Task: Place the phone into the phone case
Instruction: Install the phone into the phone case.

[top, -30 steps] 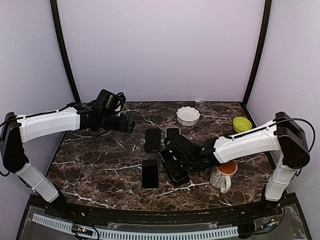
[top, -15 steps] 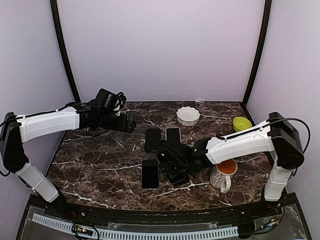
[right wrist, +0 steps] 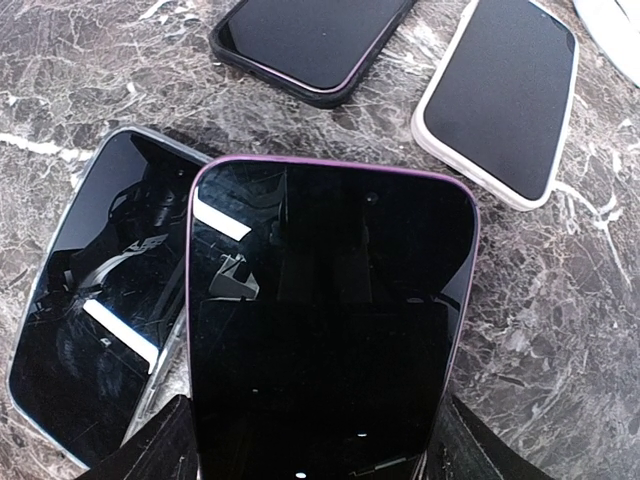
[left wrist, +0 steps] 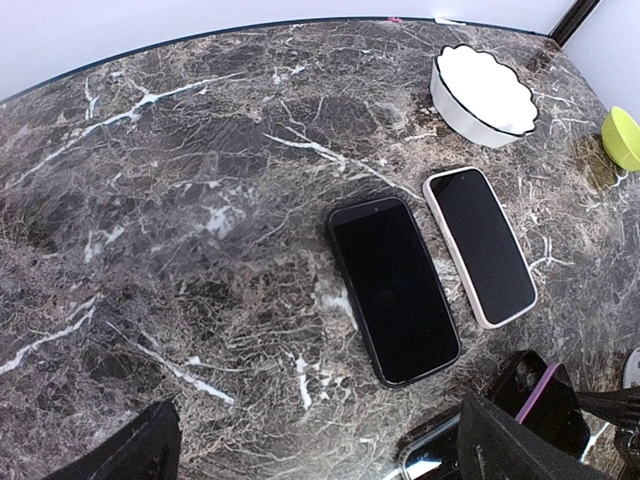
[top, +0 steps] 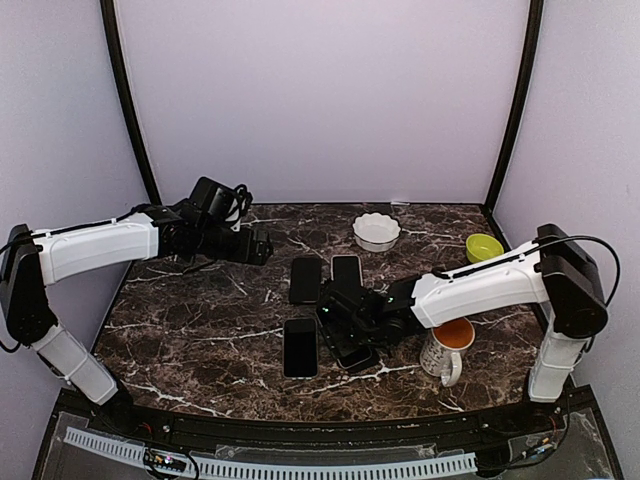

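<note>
The robot's right gripper needs to put the dark phone, still held tilted above the table, down into the black phone case (top: 350,342) (right wrist: 332,395) between the silver-rimmed phone and the mug.
My right gripper (top: 338,312) is shut on a dark phone with a purple edge (right wrist: 330,320) and holds it tilted just above the table; its fingers (right wrist: 150,450) flank the phone's near end. Left of it lies a silver-rimmed phone (right wrist: 85,330), face up, which also shows in the top view (top: 300,347). Beyond lie a black-cased phone (right wrist: 310,40) and a white-cased phone (right wrist: 500,100), side by side in the top view as well, black (top: 306,279) and white (top: 346,270). My left gripper (top: 252,246) is open and empty, hovering at the back left.
A white scalloped bowl (top: 377,231) and a green bowl (top: 484,248) stand at the back right. A mug with an orange inside (top: 452,345) stands close under my right forearm. The left wrist view shows the two cased phones, black (left wrist: 395,290) and white (left wrist: 480,245).
My right gripper has moved a little to the left with the purple-edged phone in it. The left arm has not moved.
</note>
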Available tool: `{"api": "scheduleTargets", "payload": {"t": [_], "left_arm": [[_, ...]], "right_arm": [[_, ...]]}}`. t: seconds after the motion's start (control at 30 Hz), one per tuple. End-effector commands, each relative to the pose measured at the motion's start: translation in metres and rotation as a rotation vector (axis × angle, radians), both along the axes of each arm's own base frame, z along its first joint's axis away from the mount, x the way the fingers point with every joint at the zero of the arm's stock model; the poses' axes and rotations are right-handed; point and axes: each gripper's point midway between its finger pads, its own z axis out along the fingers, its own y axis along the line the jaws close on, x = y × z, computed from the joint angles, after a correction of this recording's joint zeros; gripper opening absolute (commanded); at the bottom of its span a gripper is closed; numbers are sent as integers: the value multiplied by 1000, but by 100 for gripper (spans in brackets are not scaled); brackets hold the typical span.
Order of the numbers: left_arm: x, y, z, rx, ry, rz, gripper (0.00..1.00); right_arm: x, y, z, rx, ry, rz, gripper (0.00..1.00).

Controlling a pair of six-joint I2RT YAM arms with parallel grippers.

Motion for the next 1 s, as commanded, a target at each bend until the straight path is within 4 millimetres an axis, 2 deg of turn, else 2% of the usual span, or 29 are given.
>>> {"api": "scheduleTargets", "payload": {"t": [0.0,0.33,0.63,0.73,0.97], "left_arm": [[2,2,18,-42,-38,10,99],[2,1,15,-53,-23,8,99],[2,0,14,-62,-16,2,99],[1,-1,14,-66,-14,-1,99],[2,0,14,-65,-14,1,99]], "right_arm": [[9,7,34,61,-69,-16,24],[11,-5,36,69,-80,-35,23],[7,-13,6,36,-19,-35,23],[3,-10,-3,33,9,-23,23],[-1,-11,-14,23,46,-27,23]]}}
